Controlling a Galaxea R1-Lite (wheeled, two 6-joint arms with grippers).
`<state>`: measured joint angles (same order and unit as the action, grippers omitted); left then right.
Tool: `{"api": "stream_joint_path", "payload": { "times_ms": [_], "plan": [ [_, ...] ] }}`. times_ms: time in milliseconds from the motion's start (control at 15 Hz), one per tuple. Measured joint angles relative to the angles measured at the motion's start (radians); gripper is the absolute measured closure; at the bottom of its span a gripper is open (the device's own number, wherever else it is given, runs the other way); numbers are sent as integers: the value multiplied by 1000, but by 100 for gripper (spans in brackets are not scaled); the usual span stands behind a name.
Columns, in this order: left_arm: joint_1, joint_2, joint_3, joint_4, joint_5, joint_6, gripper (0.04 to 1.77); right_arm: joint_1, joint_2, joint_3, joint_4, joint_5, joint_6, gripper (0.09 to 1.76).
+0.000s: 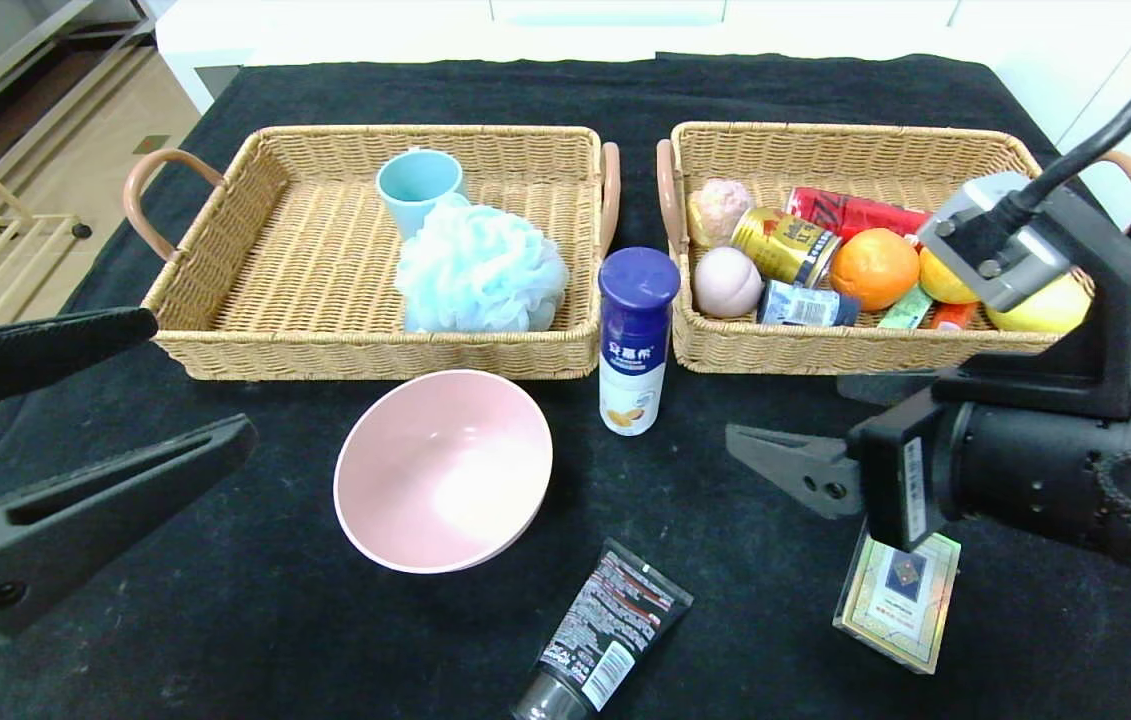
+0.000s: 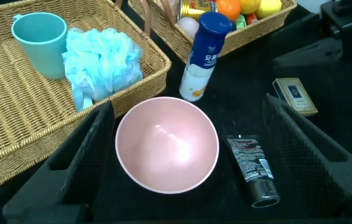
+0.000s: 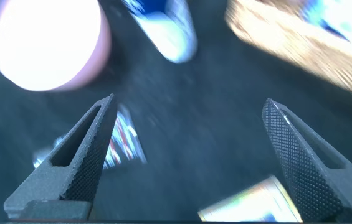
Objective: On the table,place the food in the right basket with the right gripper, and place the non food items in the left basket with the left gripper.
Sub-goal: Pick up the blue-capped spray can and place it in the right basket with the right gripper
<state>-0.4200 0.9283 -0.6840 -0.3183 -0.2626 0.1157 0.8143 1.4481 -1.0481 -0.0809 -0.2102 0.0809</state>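
Note:
The white bottle belongs with the food, so my right gripper will close on the upper body of the white bottle (image 1: 634, 343) (image 3: 148, 7), just below its blue cap.
On the black table (image 1: 255, 620) a pink bowl (image 1: 443, 468) sits in front of the left basket (image 1: 225, 330). A white bottle with a blue cap (image 1: 633, 340) stands upright between the two baskets. A black tube (image 1: 605, 635) and a gold-edged card box (image 1: 900, 598) lie near the front edge. An orange (image 1: 873, 268) and a yellow fruit (image 1: 1045, 308) lie in the right basket (image 1: 825, 352). My left gripper (image 1: 203, 378) hangs open, left of the bowl (image 2: 166, 152), which shows between its fingers (image 2: 82, 152). My right gripper (image 3: 189, 102) is open and empty above the card box (image 3: 250, 205).
The left basket holds a teal cup (image 1: 417, 188) and a blue bath sponge (image 1: 480, 270). Cans, packets and a pink round fruit (image 1: 727, 282) crowd the right basket. The right arm's camera block (image 1: 1000, 240) hangs over that basket's front right corner.

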Motion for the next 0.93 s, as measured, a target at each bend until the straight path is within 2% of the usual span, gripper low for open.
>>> {"api": "stream_joint_path", "payload": {
  "times_ms": [400,933],
  "plan": [
    [0,1,0,-2,0,0,9,87,127,5,-114,-53,-25,15],
    [0,-2,-1,-3,0,8,9,111,297,-78,-359,-188,-40,15]
  ]
}}
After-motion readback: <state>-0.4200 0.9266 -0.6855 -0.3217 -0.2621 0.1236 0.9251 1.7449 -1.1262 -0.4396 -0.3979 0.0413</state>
